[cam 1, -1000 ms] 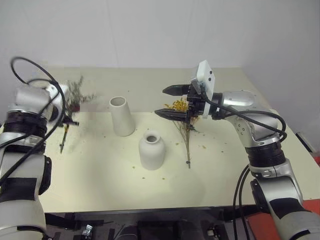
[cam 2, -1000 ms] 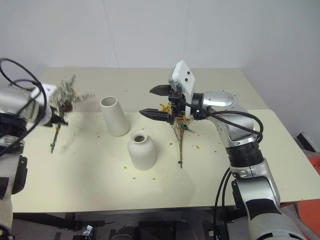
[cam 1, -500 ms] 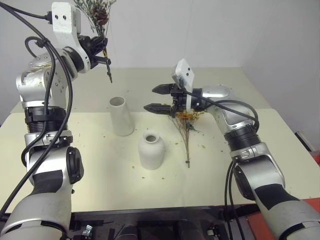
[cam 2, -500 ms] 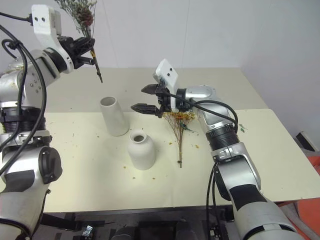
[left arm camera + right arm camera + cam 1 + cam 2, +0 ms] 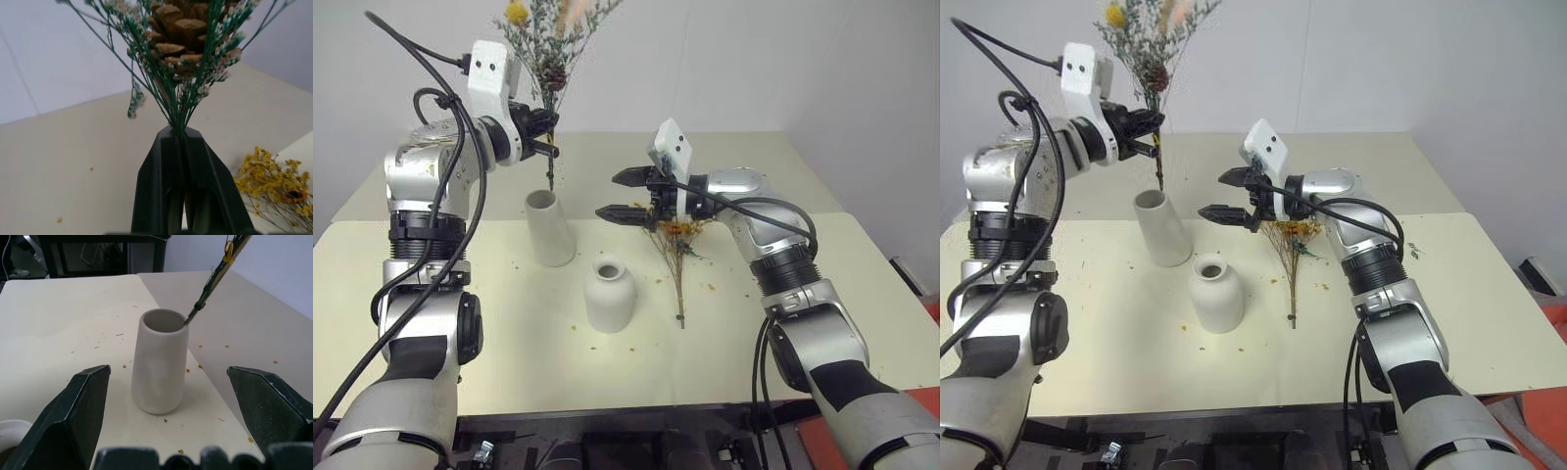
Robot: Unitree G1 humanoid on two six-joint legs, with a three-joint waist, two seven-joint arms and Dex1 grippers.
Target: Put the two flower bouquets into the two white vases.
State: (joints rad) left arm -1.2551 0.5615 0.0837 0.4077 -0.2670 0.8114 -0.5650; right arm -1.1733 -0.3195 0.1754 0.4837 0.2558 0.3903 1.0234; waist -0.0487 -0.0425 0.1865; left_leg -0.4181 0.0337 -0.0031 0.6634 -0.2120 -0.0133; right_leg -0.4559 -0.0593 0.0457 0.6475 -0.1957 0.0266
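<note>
The grey-green bouquet will go down into the opening of the tall cone vase [image 5: 541, 201] with my left gripper.
My left gripper [image 5: 551, 137] is shut on the stems of the grey-green bouquet [image 5: 546, 44], which stands upright with its brown pinecone [image 5: 183, 29] and a yellow bloom on top. The stem end [image 5: 195, 308] hangs right at the rim of the tall cone vase [image 5: 551, 227]. The squat jug vase [image 5: 610, 294] stands in front of it and to the right. The yellow-orange bouquet [image 5: 677, 235] lies flat on the table, right of the jug. Just above its blooms hovers my right gripper [image 5: 622, 194], open and pointing left at the tall vase [image 5: 160, 367].
The pale table [image 5: 489, 323] is strewn with small dried crumbs around the vases. A seam divides its front part from the back part. A white wall rises behind the far edge, and a red object [image 5: 930, 308] sits off the right side.
My left gripper has carried the grey-green bouquet up off the table's left side and to the right, over the tall vase. The right gripper shifted slightly left, then stayed open.
</note>
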